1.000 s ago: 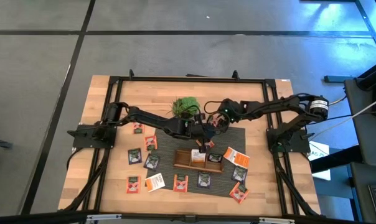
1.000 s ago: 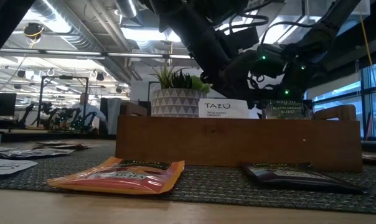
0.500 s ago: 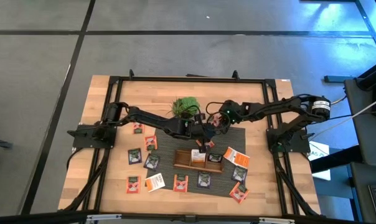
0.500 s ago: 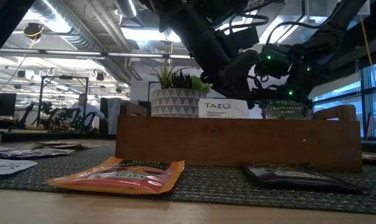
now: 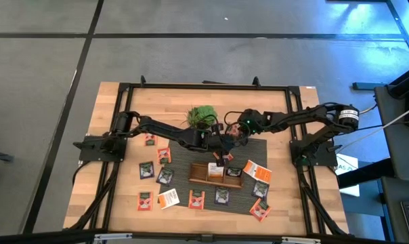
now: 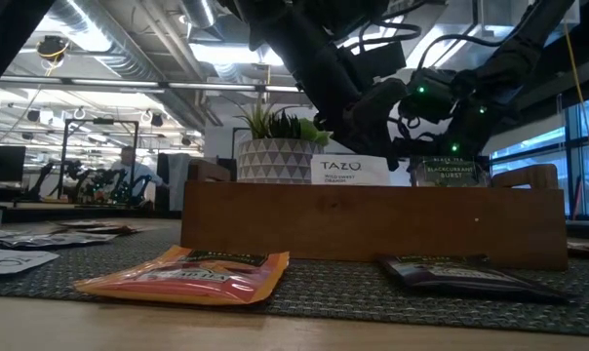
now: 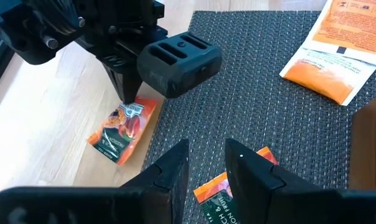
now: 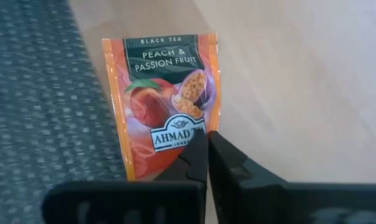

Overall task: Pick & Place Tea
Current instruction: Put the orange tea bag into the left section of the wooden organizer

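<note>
I will next use my left gripper to grab the dark green loose end [image 5: 232, 127] [image 7: 109, 149] of the orange tea sachet that my right gripper is pinching.
An orange tea sachet [image 8: 163, 106] marked peach and passion fruit lies flat on the bare wood beside the dark woven mat [image 8: 38, 93]. My right gripper [image 8: 206, 146] is shut on it; the left wrist view shows that gripper [image 7: 129, 107] coming down on the sachet [image 7: 119, 134]. My left gripper [image 7: 206, 165] hangs over the mat on the far side of the wooden tray [image 5: 214, 173], fingers a little apart. Another orange sachet [image 7: 216, 186] shows behind them, seemingly lying on the mat. Two sachets [image 6: 348, 169] stand upright in the tray [image 6: 373, 224]. My right gripper pinches the orange sachet at one end, by the edge under the brand label [image 8: 191, 134], between its two fingertips. The fingers [image 7: 127, 93] come from above, slanting down. The sachet lies flat on the wood.
A potted plant [image 5: 202, 115] stands at the far side, left of my right gripper [image 5: 235, 134]. Several sachets [image 5: 165, 176] lie scattered on the mat and wood around the tray. Two white-and-orange sachets [image 7: 337, 56] lie on the mat to the right.
My right arm's wrist has tipped slightly over the orange sachet. The sachet lies where it was. My left arm has kept still.
</note>
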You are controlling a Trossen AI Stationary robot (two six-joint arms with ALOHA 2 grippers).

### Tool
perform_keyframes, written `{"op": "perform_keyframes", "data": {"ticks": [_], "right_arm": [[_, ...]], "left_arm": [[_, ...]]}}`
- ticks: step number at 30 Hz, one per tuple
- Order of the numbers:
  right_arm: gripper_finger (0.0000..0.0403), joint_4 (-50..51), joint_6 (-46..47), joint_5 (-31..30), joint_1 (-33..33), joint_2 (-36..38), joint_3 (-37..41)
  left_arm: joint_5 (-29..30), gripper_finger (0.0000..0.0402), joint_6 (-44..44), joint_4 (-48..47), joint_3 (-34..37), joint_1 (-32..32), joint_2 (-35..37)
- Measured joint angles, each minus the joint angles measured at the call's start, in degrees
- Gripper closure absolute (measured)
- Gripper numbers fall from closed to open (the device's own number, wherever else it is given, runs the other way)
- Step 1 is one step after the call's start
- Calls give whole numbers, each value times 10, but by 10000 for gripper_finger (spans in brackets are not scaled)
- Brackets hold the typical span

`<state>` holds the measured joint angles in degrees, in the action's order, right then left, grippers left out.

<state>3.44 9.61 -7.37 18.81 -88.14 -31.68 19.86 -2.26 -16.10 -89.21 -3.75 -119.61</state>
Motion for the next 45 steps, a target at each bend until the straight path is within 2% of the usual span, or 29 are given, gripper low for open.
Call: {"op": "perform_keyframes", "data": {"ticks": [9, 12, 17, 21, 26, 32, 41, 45], "right_arm": [[399, 9, -26, -12, 1, 29, 2], [399, 18, -28, -34, 1, 48, 3], [399, 62, -27, -57, 0, 100, 2], [399, 96, -23, -65, -20, 158, 2], [398, 124, -4, -90, -81, 232, 1], [398, 160, 35, -179, -191, 302, 1], [398, 156, 72, -320, -350, 316, 0], [398, 156, 99, -350, -404, 316, 0]], "left_arm": [[-3, 302, -19, 1, 0, 0, 11], [-4, 301, -21, 1, 0, 0, 19], [-1, 301, -33, -3, 0, 0, 31], [1, 294, -52, -42, 1, 0, 52], [-2, 286, -60, -47, 0, 2, 83], [-7, 289, -92, -46, 0, 2, 91], [-146, 290, -170, 18, 0, 1, 91], [-154, 290, -209, 32, 0, 2, 91]]}}
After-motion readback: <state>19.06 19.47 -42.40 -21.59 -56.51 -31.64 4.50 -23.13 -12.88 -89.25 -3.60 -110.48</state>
